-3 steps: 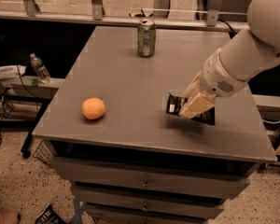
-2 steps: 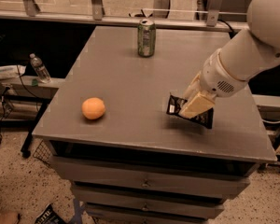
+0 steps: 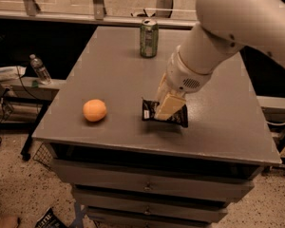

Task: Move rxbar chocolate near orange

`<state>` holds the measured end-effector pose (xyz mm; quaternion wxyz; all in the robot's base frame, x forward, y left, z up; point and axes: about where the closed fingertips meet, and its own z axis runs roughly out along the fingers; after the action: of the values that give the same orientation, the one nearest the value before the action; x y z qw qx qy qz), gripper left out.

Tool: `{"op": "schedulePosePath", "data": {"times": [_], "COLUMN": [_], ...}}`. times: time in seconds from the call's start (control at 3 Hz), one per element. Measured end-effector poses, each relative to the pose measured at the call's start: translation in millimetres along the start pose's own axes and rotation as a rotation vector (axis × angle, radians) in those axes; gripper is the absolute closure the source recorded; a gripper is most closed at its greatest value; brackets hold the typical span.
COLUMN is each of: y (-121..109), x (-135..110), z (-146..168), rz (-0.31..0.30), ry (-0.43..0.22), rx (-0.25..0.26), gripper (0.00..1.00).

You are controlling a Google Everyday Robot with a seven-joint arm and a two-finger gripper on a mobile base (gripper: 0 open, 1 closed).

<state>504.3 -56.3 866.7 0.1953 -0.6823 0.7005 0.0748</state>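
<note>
Next, I release the rxbar chocolate tight (image 3: 127, 111) against the orange's side facing the table's middle.
The rxbar chocolate (image 3: 179, 119), a black wrapper with a small white patch at its left end, is held tilted just above the front middle of the grey table (image 3: 223, 113). My gripper (image 3: 161, 113) comes down on it from the upper right, its yellowish fingers (image 3: 168, 103) closed on the bar's middle. The bar looks just above the table top. The orange (image 3: 94, 110) sits to the left near the table's front left corner, about a bar's length from the bar's left end.
A green soda can (image 3: 148, 31) stands upright at the table's back edge. Drawers (image 3: 147, 186) run below the table top. A water bottle (image 3: 39, 69) stands on a low shelf to the left. My white arm (image 3: 237, 18) covers the table's back right.
My gripper has moved left with the rxbar chocolate in it, bringing the bar closer to the orange. The orange and the can have not moved.
</note>
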Motion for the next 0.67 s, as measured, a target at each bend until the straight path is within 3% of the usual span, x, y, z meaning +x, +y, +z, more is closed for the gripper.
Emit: {"op": "schedulePosePath", "data": {"times": [0.33,0.67], "y": [3.5,1.5], "x": [-31.2,-43.8], "z": [22.8,44.4], "rz": [-0.094,-0.13], "ry": [0.005,0.007], "rx": [-0.066,-0.118], "gripper": [1.0,1.0]}}
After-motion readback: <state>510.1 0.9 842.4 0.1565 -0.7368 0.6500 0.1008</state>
